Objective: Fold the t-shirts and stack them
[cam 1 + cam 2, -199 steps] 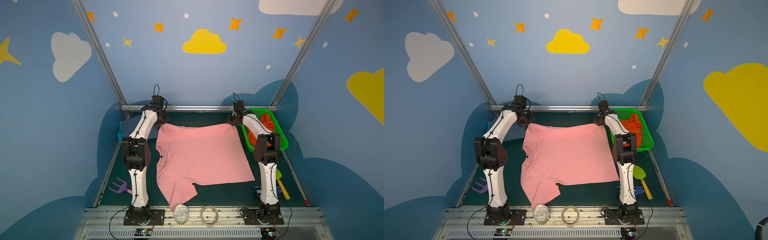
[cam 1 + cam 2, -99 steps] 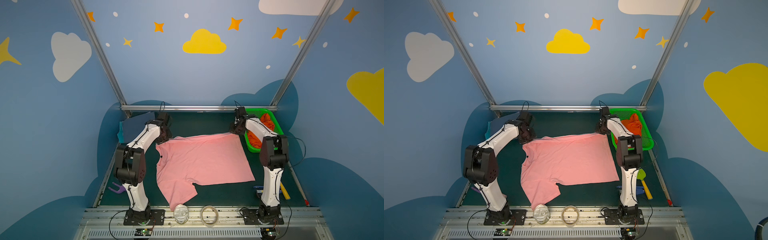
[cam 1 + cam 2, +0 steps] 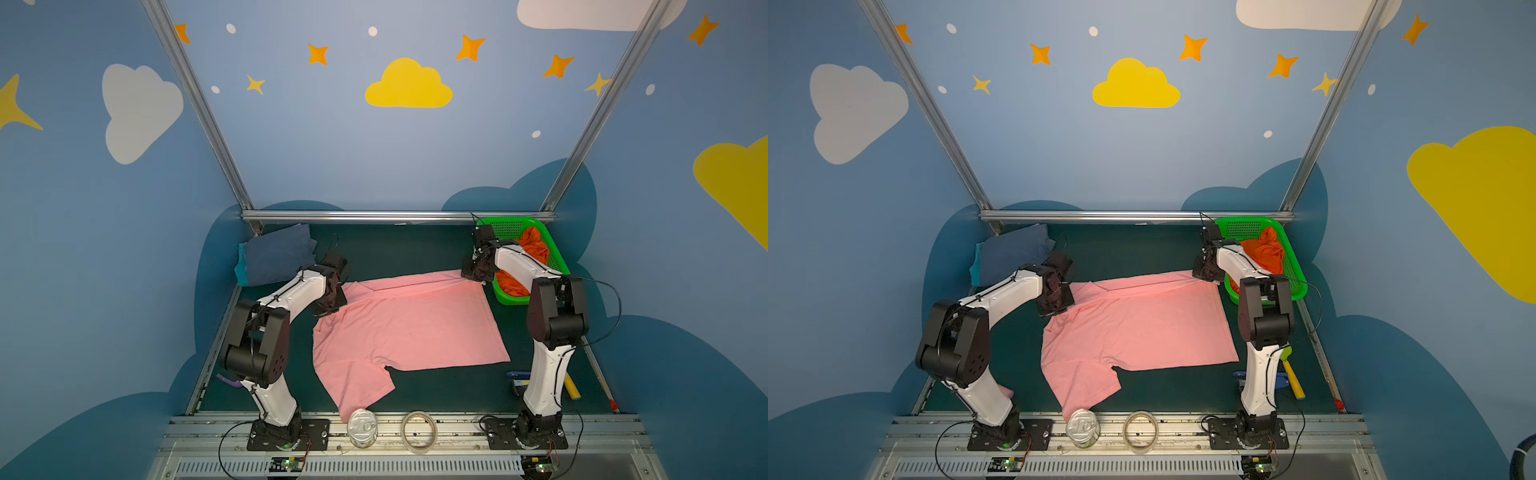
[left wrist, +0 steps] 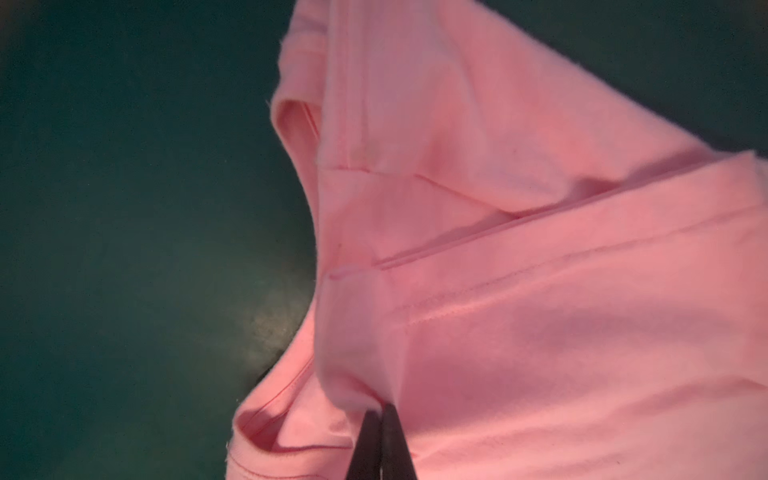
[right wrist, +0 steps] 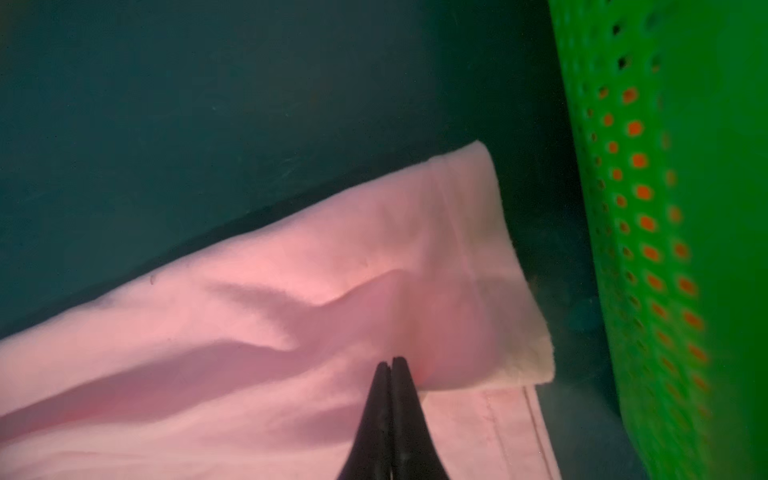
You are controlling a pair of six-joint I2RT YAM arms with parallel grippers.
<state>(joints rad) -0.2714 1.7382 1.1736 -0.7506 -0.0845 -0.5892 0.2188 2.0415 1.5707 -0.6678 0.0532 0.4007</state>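
Observation:
The light pink t-shirt's stitched far end pokes past the t-shirt's fold, beyond where my left gripper pinches the t-shirt, so my left gripper should take that stitched end (image 4: 340, 72).
A light pink t-shirt (image 3: 407, 328) (image 3: 1138, 328) lies spread on the dark green table, its far edge turned over toward the front. My left gripper (image 3: 331, 306) (image 4: 381, 409) is shut on a pinch of pink cloth at the shirt's far left. At the far right corner my right gripper (image 3: 473, 274) (image 5: 391, 361) is shut on the turned-over hem. A slate blue t-shirt (image 3: 276, 259) lies folded on a teal t-shirt (image 3: 241, 268) at the back left. An orange t-shirt (image 3: 534, 249) sits crumpled in the green basket (image 3: 515, 222).
The green basket's wall (image 5: 665, 208) stands close beside my right gripper. A metal can (image 3: 362, 426) and a tape roll (image 3: 419, 426) rest on the front rail. Toy tools with a yellow handle (image 3: 571, 388) lie front right, and a purple toy (image 3: 228, 380) front left.
Both grippers have come down and toward the front with the pink shirt's far edge, laying it over the shirt. The left arm no longer hides the blue and teal stack.

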